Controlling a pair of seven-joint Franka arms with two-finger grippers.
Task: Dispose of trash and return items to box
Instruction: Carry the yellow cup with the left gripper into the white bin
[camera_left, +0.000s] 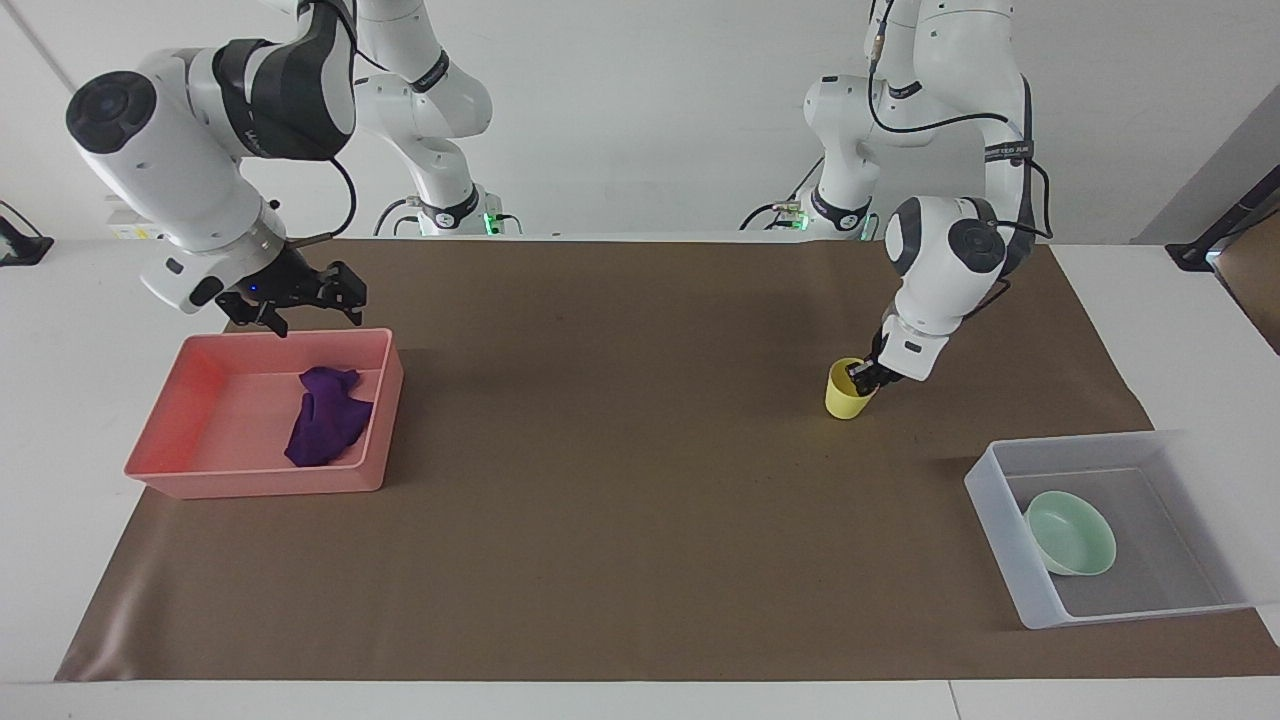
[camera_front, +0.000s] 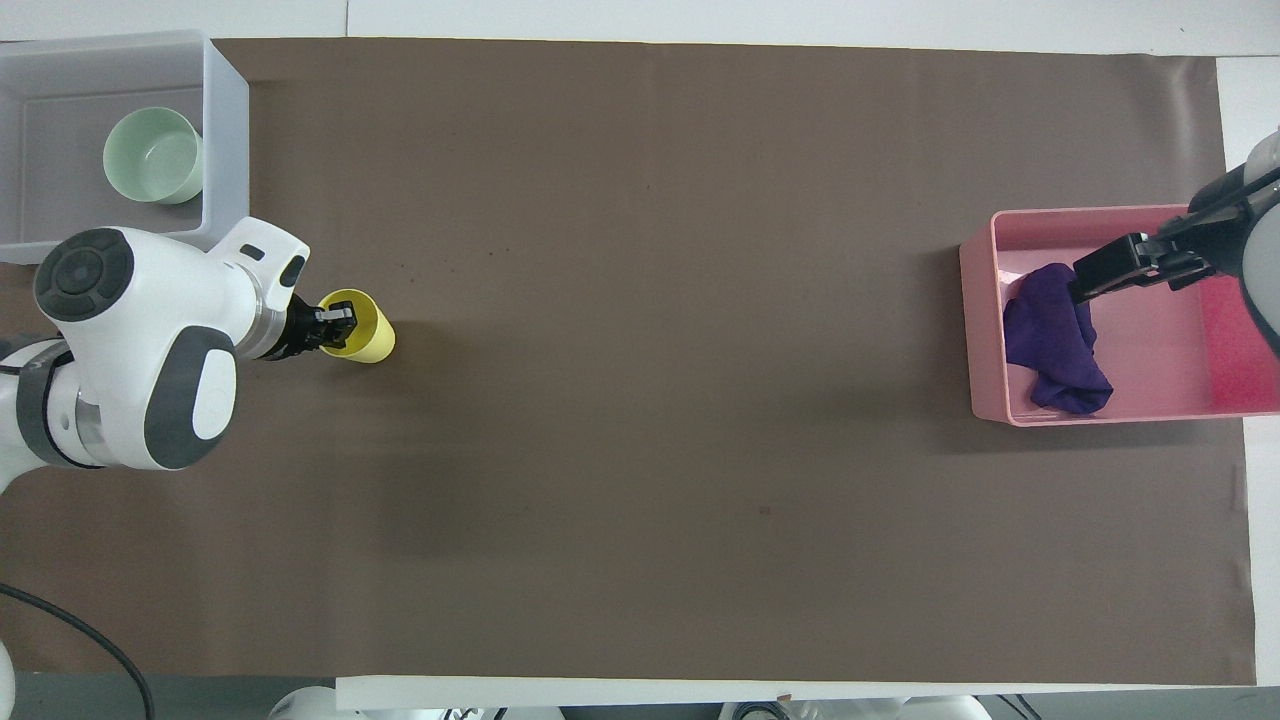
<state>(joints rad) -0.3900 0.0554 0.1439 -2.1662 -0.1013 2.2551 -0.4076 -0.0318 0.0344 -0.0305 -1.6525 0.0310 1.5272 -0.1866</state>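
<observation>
My left gripper is going to let go of the yellow cup inside the mint-green bowl (camera_front: 145, 155) in the translucent box.
The yellow cup (camera_left: 845, 402) is held tilted just above the brown mat, nearer to the robots than the translucent box (camera_left: 1000, 545). My left gripper (camera_left: 862, 376) is down at the cup's rim, one finger inside, shut on the rim; it also shows in the overhead view (camera_front: 336, 318), as does the cup (camera_front: 372, 342). The mint-green bowl (camera_left: 1072, 532) lies in the box (camera_front: 228, 130). The purple cloth (camera_left: 325, 420) lies in the pink-red tray (camera_left: 250, 485). My right gripper (camera_left: 312, 308) is open and empty, raised over the tray's edge nearest the robots.
The brown mat (camera_left: 620, 500) covers most of the table. The pink-red tray (camera_front: 975, 330) sits at the right arm's end and the box at the left arm's end. The bowl (camera_front: 152, 155) sits midway along the box's side nearest the mat's middle.
</observation>
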